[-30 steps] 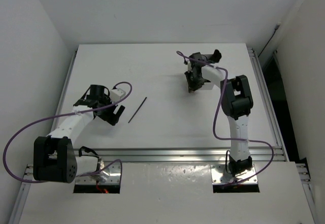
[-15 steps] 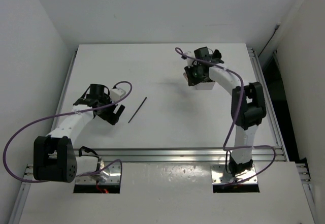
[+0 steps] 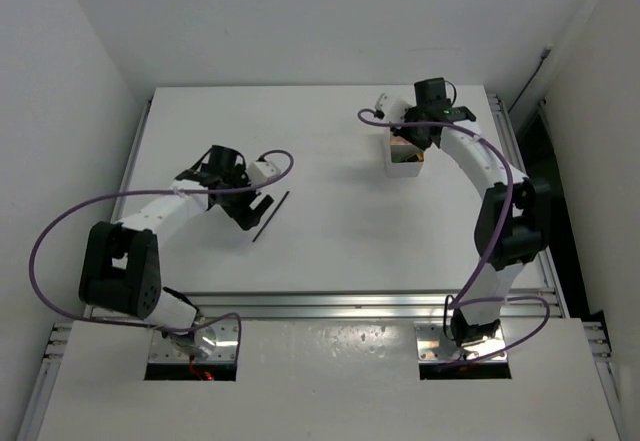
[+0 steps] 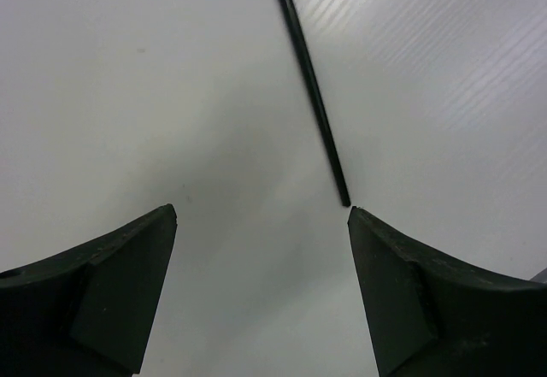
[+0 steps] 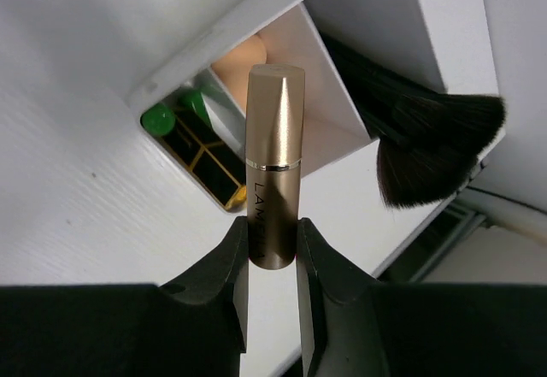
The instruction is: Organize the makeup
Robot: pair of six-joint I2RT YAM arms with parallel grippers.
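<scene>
Next, my right gripper goes to the white box's front compartment point(image 3: 398, 151) point(image 5: 203, 103) with the gold tube, now held upright over the box. It will let go of the tube there, beside the black-and-gold case.
My right gripper point(image 5: 272, 244) is shut on a gold tube point(image 5: 273, 155) and holds it upright over the white compartmented box point(image 5: 402, 9). In the box lie black flared brushes point(image 5: 427, 150), a black-and-gold case point(image 5: 205, 159), green tubes point(image 5: 158, 120) and a peach sponge point(image 5: 242, 61). In the top view this gripper point(image 3: 415, 139) hovers at the box point(image 3: 392, 166), back right. My left gripper point(image 4: 261, 215) is open and empty just above the table. A thin black stick point(image 4: 312, 95) lies ahead, its near end just beyond the right fingertip point(image 4: 363, 223). The top view shows this gripper point(image 3: 253, 211) beside the stick point(image 3: 272, 215).
The table's right edge and a metal rail point(image 5: 444, 223) run some way to the right of the box. A white wall point(image 3: 300, 21) bounds the table at the back. Purple cables point(image 3: 60, 231) loop off both arms. White tabletop point(image 3: 330, 211) lies between the arms.
My left arm has moved right, up to the black stick. My right arm has swung right and back, so the box now shows beneath the gripper.
</scene>
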